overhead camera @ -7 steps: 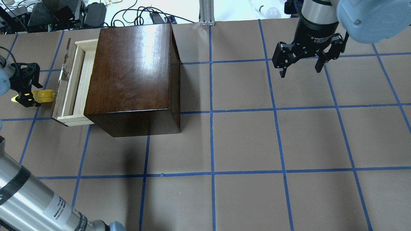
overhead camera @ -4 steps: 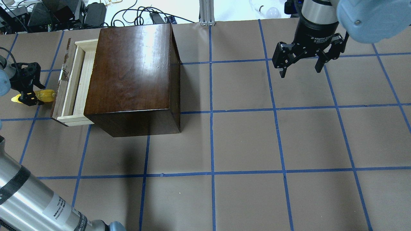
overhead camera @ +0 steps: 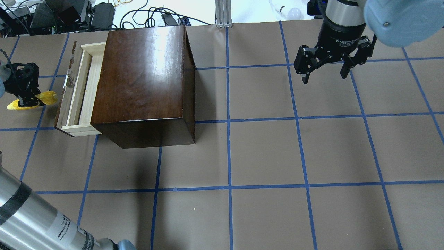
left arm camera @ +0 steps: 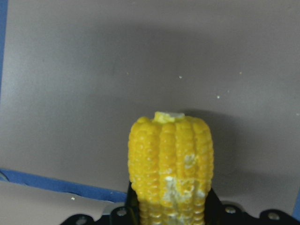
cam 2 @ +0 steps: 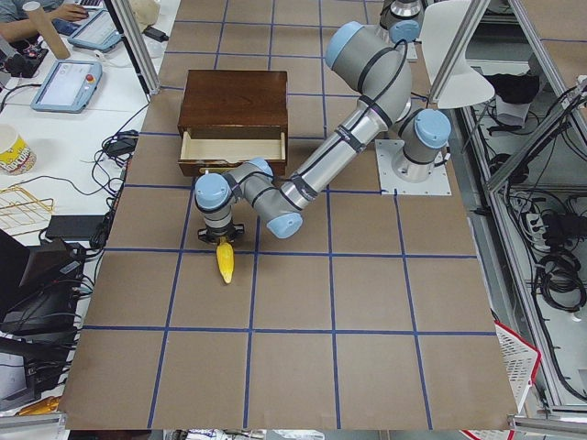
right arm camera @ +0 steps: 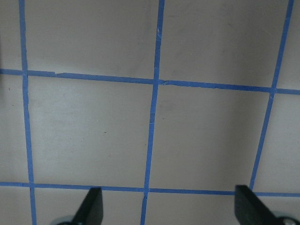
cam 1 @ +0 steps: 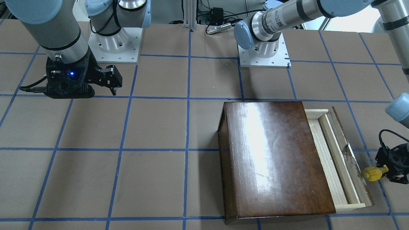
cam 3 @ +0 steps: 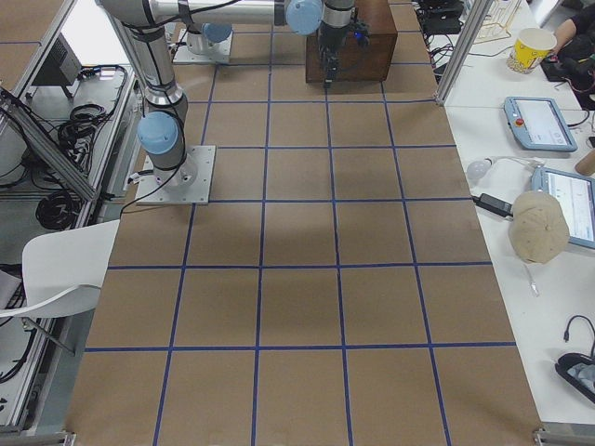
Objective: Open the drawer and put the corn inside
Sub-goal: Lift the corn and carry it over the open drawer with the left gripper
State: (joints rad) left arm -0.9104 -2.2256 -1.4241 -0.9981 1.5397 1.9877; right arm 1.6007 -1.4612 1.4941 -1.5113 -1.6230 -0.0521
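Next, the left gripper releases the yellow corn midway (cam 1: 332, 155) along the pale wood drawer, between the cabinet and the front panel.
The dark-brown cabinet (overhead camera: 142, 76) stands at the table's far left. Its pale wood drawer (overhead camera: 85, 90) is pulled out to the left, and the scuffed dark front panel (overhead camera: 64, 97) faces my left gripper. My left gripper (overhead camera: 27, 100) is shut on the yellow corn (overhead camera: 51, 98), crosswise around its middle, just outside the front panel. The corn's blunt end points at the drawer. The corn fills the left wrist view (left arm camera: 171, 159) and shows in the front view (cam 1: 372, 173). The drawer (cam 1: 332, 159) holds nothing that I can see. My right gripper (overhead camera: 324, 74) is open and empty, far to the right.
Brown paper with blue tape lines (overhead camera: 229, 139) covers the table. Cables and gear (overhead camera: 69, 14) lie beyond the far edge behind the cabinet. The right wrist view shows only bare table between the open fingertips (right arm camera: 93, 206).
My left gripper has moved a little left, away from the drawer front, with the corn in it. The corn has tilted, its pointed end lower in the view. The right arm has not moved.
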